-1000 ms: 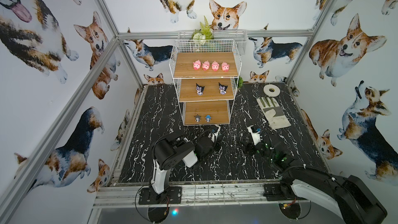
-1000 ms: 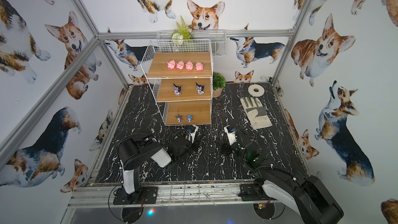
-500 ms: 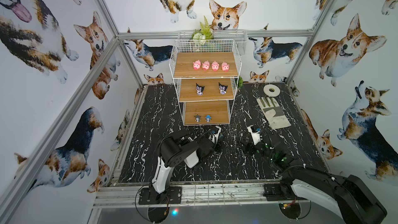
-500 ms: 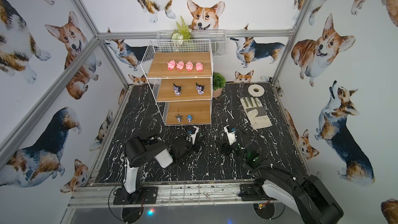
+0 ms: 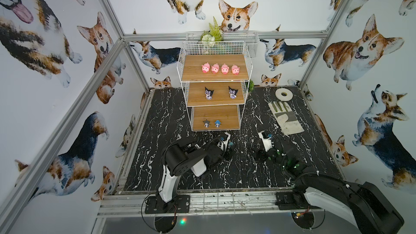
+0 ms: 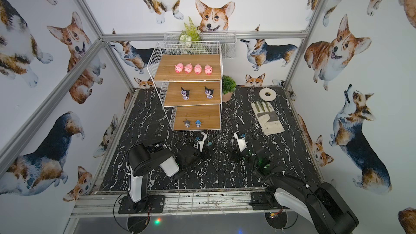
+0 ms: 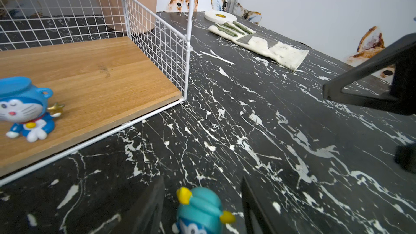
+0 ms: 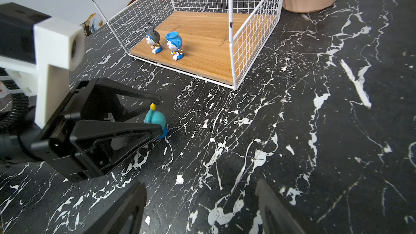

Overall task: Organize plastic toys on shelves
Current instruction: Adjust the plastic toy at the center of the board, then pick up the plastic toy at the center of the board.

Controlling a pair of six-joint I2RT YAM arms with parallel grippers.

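The teal-blue toy's yellow ears slant across my left fingers, so I will back off, swing to face it, then grip its head (image 7: 205, 199).
A small teal-blue toy (image 7: 199, 210) stands on the black marble tabletop in front of the rack, between the spread fingers of my left gripper (image 7: 202, 178); a gap shows on each side. The right wrist view shows the same toy (image 8: 155, 119) between those fingers (image 8: 144, 96). On the shelves, several pink pigs (image 5: 220, 68) line the top board (image 5: 193, 68). Two black-and-purple figures (image 5: 209, 93) sit on the middle board, and two blue-grey figures (image 5: 211, 123) on the bottom board (image 5: 216, 112). My right gripper (image 8: 199, 183) is open and empty, low over the table to the right.
A white-and-grey glove (image 5: 284, 114) and a white tape roll (image 5: 283, 94) lie at the back right. A potted plant (image 6: 228, 86) stands beside the rack's right side. A wire basket with a fern (image 5: 252, 43) hangs on the back wall.
My left gripper's jaws have spread apart, letting go of the teal toy, which now stands on the table. The left arm's elbow has shifted right. The right arm has not moved.
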